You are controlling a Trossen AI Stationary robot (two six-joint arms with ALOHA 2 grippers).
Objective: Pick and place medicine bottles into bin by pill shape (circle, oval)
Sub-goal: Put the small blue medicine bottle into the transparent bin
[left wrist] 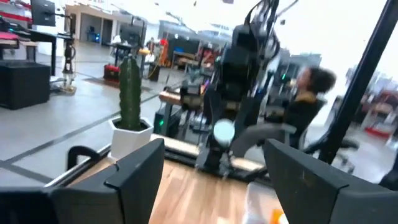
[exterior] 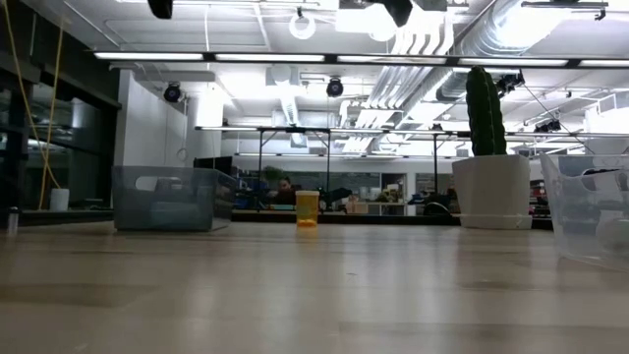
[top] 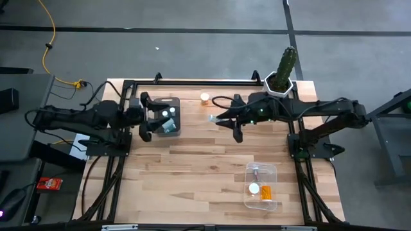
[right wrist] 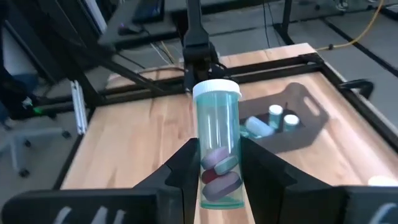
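Note:
I should use my right gripper to set the pale teal bottle down in the clear bin (top: 265, 176), just past the orange bottle.
My right gripper (top: 219, 119) is shut on a pale teal bottle (right wrist: 217, 149) with a white cap and oval pills inside, over the table's middle, to the right of the grey bin (top: 168, 117). The grey bin holds three white-capped bottles (right wrist: 275, 112). My left gripper (top: 147, 117) hangs open and empty at the grey bin's left side. An orange bottle (top: 205, 98) with a white cap stands on its base on the table near the far edge; it also shows in the low view (exterior: 308, 208). A clear bin (top: 261, 186) at the near right holds an orange bottle (top: 266, 191) and a white-capped one. My right gripper pinches the bottle's lower body (right wrist: 214, 177), near its base, between its two fingers (right wrist: 184, 171). The fingers come at a slight downward slant from the table's right. The bottle lies along them, its cap (right wrist: 216, 88) pointing toward the grey bin. It is lifted clear of the table.
A tall green cactus (top: 284, 67) in a white pot stands at the far right corner. A black frame (top: 192, 81) runs along the table's far edge and sides. Bare wood lies between the two bins.

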